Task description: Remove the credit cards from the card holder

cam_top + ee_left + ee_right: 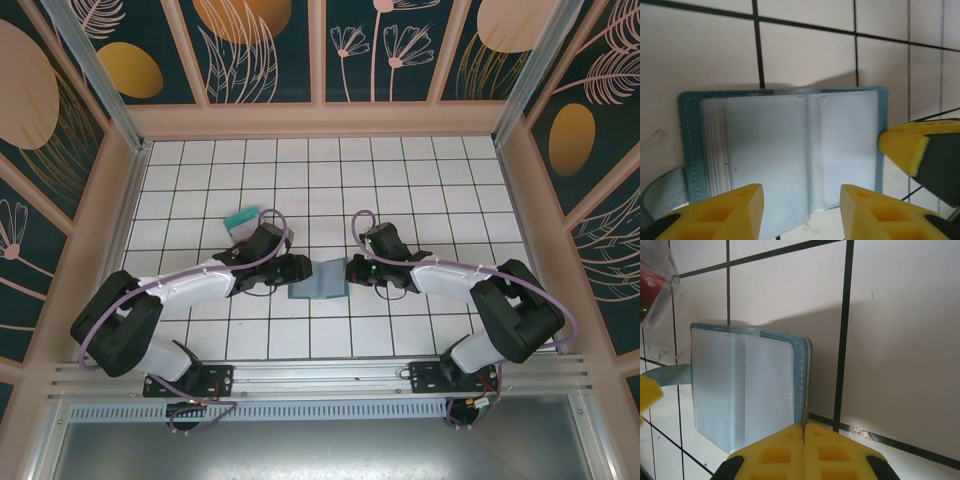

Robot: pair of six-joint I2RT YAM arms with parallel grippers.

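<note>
The top pocket of the card holder is empty, so the left gripper needs to take the page's free edge [727, 145] and turn it toward the right gripper to uncover the next pocket.
The card holder [318, 281] lies open on the tiled floor between my two grippers. Its pale blue-grey pocket panels [790, 150] face up inside a teal border. My left gripper [801, 200] is open, its yellow fingers apart over the holder's near edge and touching nothing. My right gripper [804, 432] is shut on the holder's right cover edge [806, 385], pinching the flap; one of its fingertips [905, 150] shows at that edge in the left wrist view. The credit cards [242, 219], teal on top, lie on the tiles behind the left arm.
Wooden walls with floral panels enclose the white tiled floor [420, 180]. The two arms curve in from the near rail [320, 375] and meet at the holder. Tiles stretch open toward the back wall.
</note>
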